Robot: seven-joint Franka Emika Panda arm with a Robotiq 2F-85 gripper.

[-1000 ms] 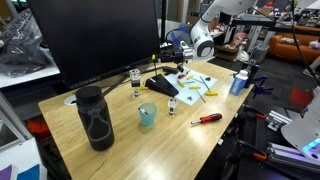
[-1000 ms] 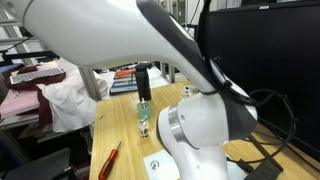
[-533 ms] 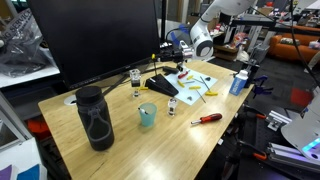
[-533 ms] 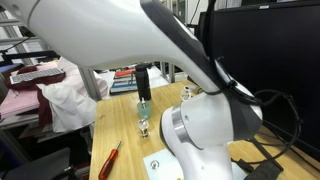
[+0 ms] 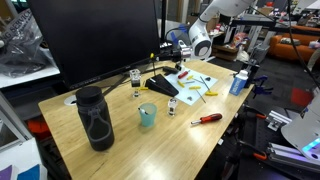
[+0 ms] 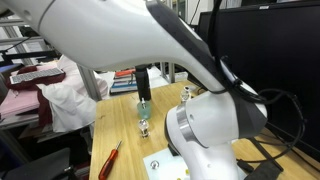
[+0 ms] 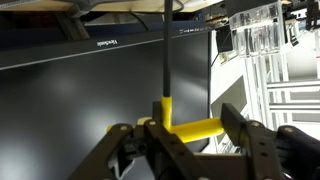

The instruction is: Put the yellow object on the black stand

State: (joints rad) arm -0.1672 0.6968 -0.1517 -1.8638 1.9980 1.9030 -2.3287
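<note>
I will let go of the yellow object on the yellow tip of the black stand's thin rod (image 5: pixel 154 59) (image 7: pixel 167 125) with my gripper.
In the wrist view my gripper (image 7: pixel 190 126) is shut on the yellow object (image 7: pixel 197 128), a slim bright yellow bar lying crosswise between the two fingers. A thin black rod with a yellow lower end (image 7: pixel 163 104) stands just behind its left end. In an exterior view the gripper (image 5: pixel 172 46) hangs in the air by the monitor's right edge, with a speck of the yellow object (image 5: pixel 163 44) showing. The black stand (image 5: pixel 160 87) is a dark wedge on the table below and in front of the gripper. The arm's body fills the exterior view facing it (image 6: pixel 200 130).
A large black monitor (image 5: pixel 95 35) stands along the table's back. On the wooden table are a black bottle (image 5: pixel 95 117), a teal cup (image 5: pixel 147 115), a red-handled screwdriver (image 5: pixel 207 118), small vials (image 5: pixel 135 80), papers with small pieces (image 5: pixel 190 86) and a blue can (image 5: pixel 238 82).
The arm's body has shifted slightly in the close exterior view. The gripper stays raised by the monitor with the yellow object in it.
</note>
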